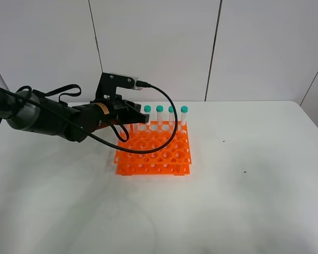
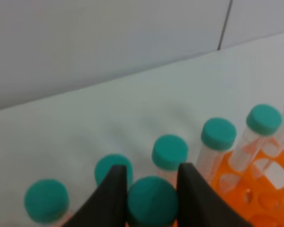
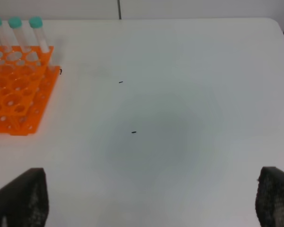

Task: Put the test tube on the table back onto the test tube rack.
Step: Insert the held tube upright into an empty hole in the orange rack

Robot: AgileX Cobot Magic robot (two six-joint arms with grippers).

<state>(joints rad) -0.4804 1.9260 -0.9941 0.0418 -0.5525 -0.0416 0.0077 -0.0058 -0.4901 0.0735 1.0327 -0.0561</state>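
The robot's left gripper needs to release the test tube in the orange rack (image 1: 133,127), just in front of the back row of tubes.
My left gripper (image 1: 132,117) hangs over the back left part of the orange test tube rack (image 1: 153,154). In the left wrist view its two black fingers (image 2: 111,196) are shut on the teal cap of the test tube (image 2: 152,202), held upright; the tube's body is hidden below. Several other teal-capped tubes (image 1: 159,114) stand in the rack's back row, close around the held one (image 2: 170,152). The rack also shows in the right wrist view (image 3: 15,94). My right gripper (image 3: 146,203) is open and empty above the bare white table (image 1: 244,201), off to the rack's right.
The black cable (image 1: 167,114) of the left arm loops over the rack's front. Small dark specks (image 3: 134,132) lie on the table right of the rack. A grey panelled wall (image 1: 159,42) stands behind the table.
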